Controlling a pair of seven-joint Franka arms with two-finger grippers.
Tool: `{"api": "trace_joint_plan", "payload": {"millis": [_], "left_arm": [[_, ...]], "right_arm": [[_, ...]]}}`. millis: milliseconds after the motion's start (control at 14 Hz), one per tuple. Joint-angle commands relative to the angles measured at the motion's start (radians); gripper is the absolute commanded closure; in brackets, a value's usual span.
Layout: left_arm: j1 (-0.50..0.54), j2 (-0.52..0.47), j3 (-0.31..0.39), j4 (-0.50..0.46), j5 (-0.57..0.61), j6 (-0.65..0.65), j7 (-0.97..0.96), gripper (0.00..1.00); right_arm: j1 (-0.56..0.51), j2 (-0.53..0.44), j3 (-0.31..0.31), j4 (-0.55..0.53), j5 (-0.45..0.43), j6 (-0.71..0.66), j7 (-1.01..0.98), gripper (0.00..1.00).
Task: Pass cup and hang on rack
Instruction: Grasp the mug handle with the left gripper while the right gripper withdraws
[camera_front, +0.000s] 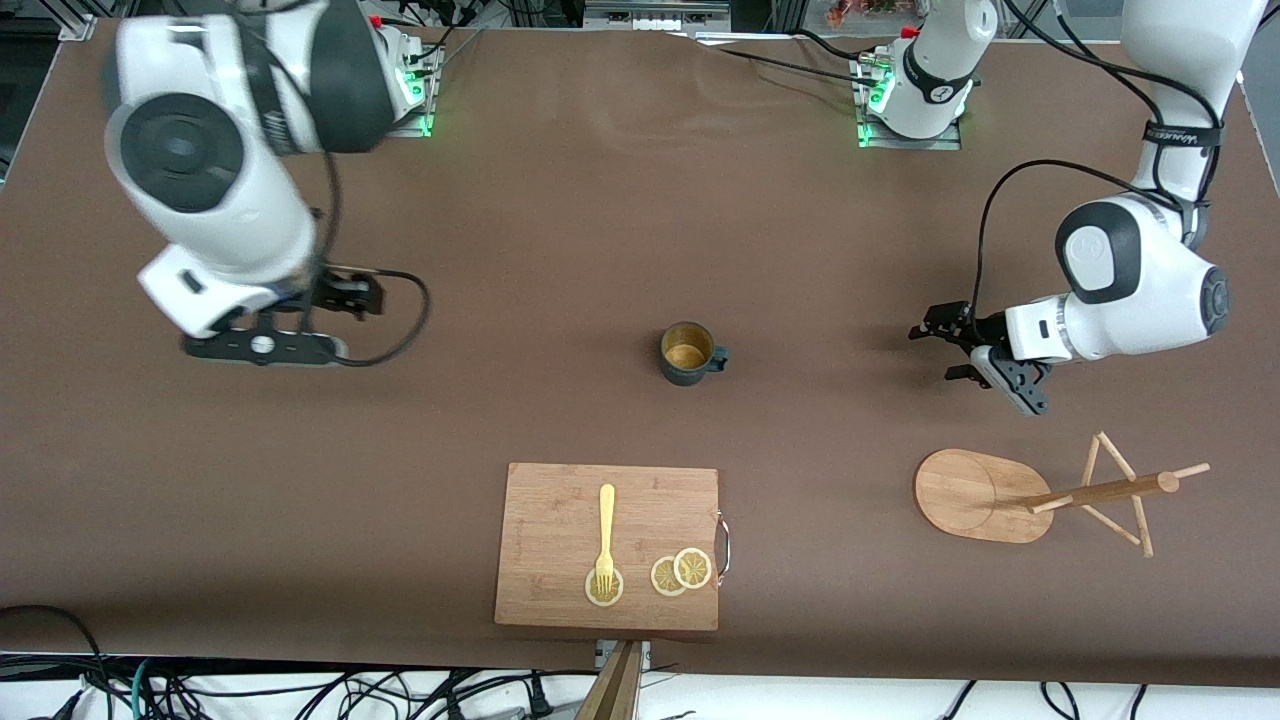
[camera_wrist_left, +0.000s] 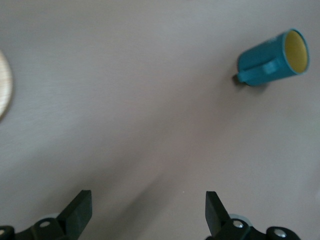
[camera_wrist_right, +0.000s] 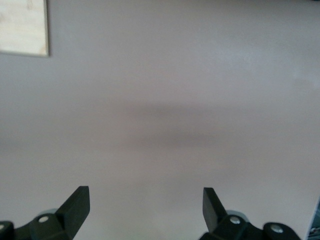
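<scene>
The dark teal cup has the cup's handle (camera_front: 719, 359) (camera_wrist_left: 261, 70) pointing toward my left gripper. That gripper should go there next and close on the handle.
The dark teal cup (camera_front: 688, 353) stands upright in the middle of the table, its handle toward the left arm's end. It also shows in the left wrist view (camera_wrist_left: 272, 57). The wooden rack (camera_front: 1100, 492) stands on its oval base (camera_front: 975, 495) toward the left arm's end, nearer the front camera than the cup. My left gripper (camera_front: 945, 350) is open and empty, high over bare table between cup and rack, its fingers (camera_wrist_left: 80, 210) wide apart. My right gripper (camera_front: 265, 348) is open and empty over bare table toward the right arm's end, its fingers (camera_wrist_right: 77, 205) wide apart.
A bamboo cutting board (camera_front: 607, 545) with a yellow fork (camera_front: 605, 535) and lemon slices (camera_front: 682, 571) lies nearer the front camera than the cup. Its corner shows in the right wrist view (camera_wrist_right: 22, 25). The rack base edge shows in the left wrist view (camera_wrist_left: 4, 85).
</scene>
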Motion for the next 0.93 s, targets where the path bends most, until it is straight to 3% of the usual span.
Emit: {"api": "trace_joint_plan", "payload": {"millis": [0, 143, 214, 429, 500, 714, 857], "left_arm": [[0.001, 0.041, -0.007, -0.028, -0.164, -0.002, 0.212, 0.0], [-0.006, 0.078, -0.008, -0.026, -0.24, -0.009, 0.359, 0.0], [-0.008, 0.095, -0.018, -0.022, -0.249, -0.017, 0.445, 0.0], [-0.011, 0.134, -0.045, -0.019, -0.382, -0.054, 0.754, 0.0], [-0.011, 0.163, -0.047, -0.013, -0.415, -0.061, 0.857, 0.0], [-0.02, 0.239, -0.058, -0.004, -0.549, -0.11, 1.017, 0.0], [-0.057, 0.296, -0.068, 0.007, -0.652, -0.118, 1.102, 0.0]], "right_arm": [[-0.09, -0.065, 0.01, -0.082, 0.075, -0.02, -0.133, 0.0], [-0.156, -0.149, 0.051, -0.199, 0.077, -0.005, -0.197, 0.0], [-0.218, -0.186, 0.103, -0.262, 0.08, 0.036, -0.207, 0.0], [-0.476, -0.298, 0.357, -0.421, 0.072, 0.178, -0.191, 0.0], [-0.536, -0.321, 0.4, -0.439, 0.083, 0.179, -0.193, 0.0], [-0.657, -0.37, 0.47, -0.482, 0.088, 0.193, -0.205, 0.0], [-0.707, -0.375, 0.482, -0.463, 0.076, 0.204, -0.208, 0.0]]}}
